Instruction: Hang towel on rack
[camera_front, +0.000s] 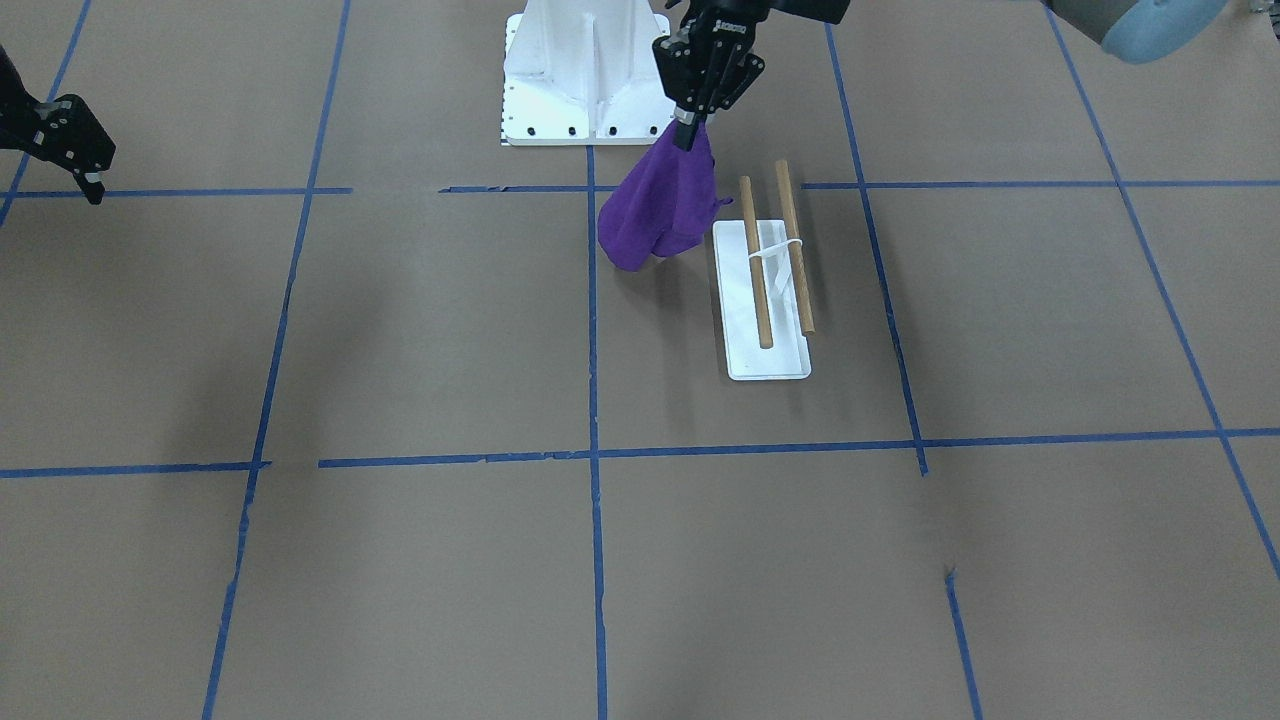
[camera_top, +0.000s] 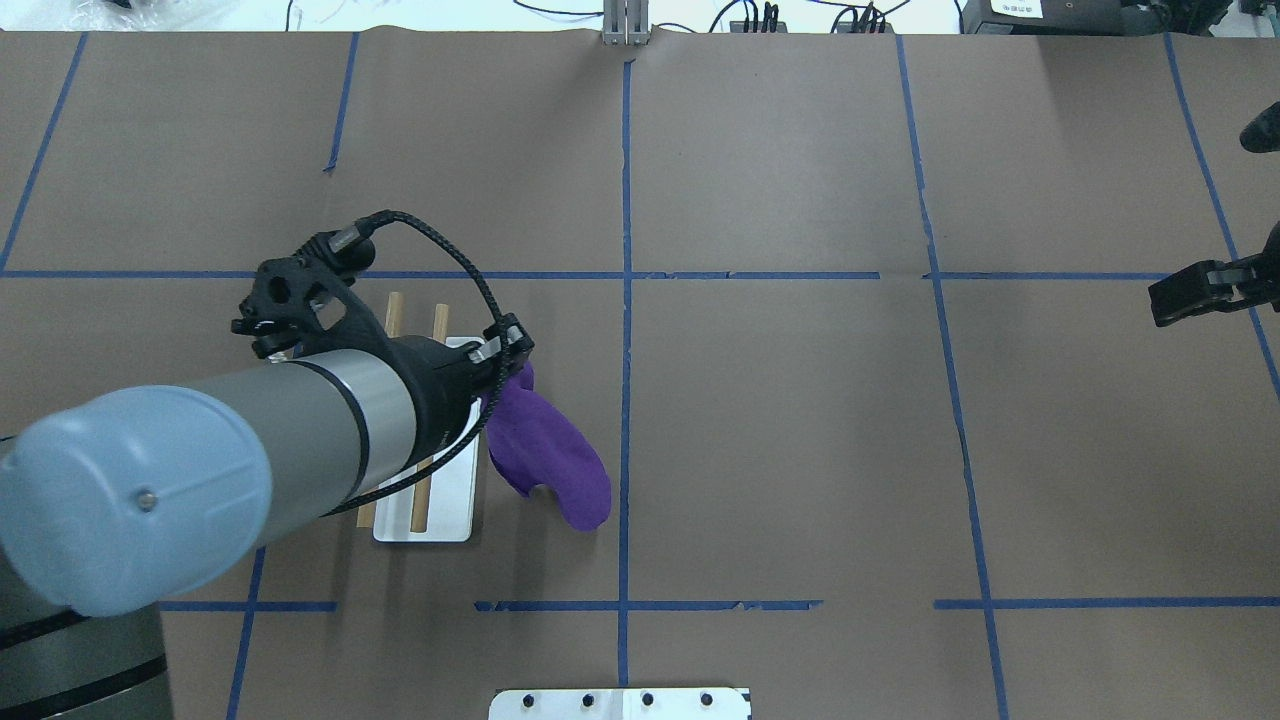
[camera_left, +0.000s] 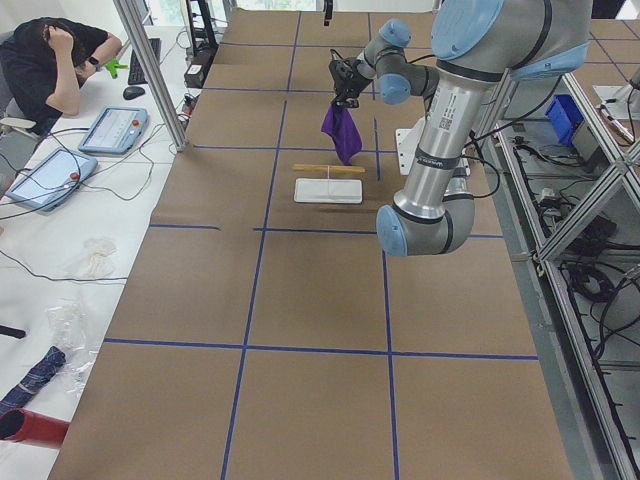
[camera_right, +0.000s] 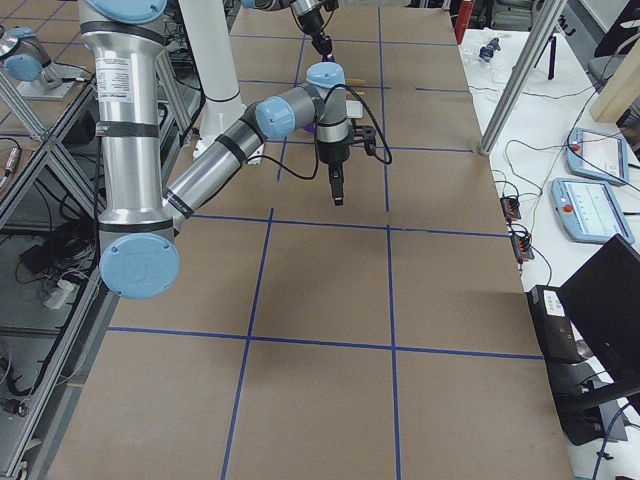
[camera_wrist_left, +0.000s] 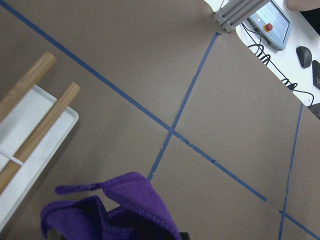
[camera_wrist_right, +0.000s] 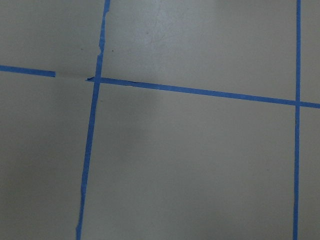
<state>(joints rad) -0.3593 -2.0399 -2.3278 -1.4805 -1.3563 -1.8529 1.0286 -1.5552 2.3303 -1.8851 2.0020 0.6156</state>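
The robot's left gripper should release the purple towel draped across the two brown dowels (camera_front: 761, 266) (camera_wrist_left: 21, 151) above the white base.
The purple towel (camera_front: 660, 205) hangs bunched from my left gripper (camera_front: 688, 135), which is shut on its top corner above the table. The towel also shows in the overhead view (camera_top: 550, 455), the left side view (camera_left: 343, 135) and the left wrist view (camera_wrist_left: 125, 210). The rack (camera_front: 765, 300) stands right beside the towel, with a white base and two bare brown dowels (camera_front: 795, 245); it also shows under my left arm in the overhead view (camera_top: 445, 510). The towel touches neither dowel. My right gripper (camera_front: 93, 188) is far off at the table's side, shut and empty.
The large white metal pedestal (camera_front: 590, 80) stands close behind the towel at the robot's edge of the table. Blue tape lines (camera_front: 592, 455) cross the brown table. Operator pendants (camera_left: 105, 130) and cables lie beyond the table's front edge, across from the pedestal.
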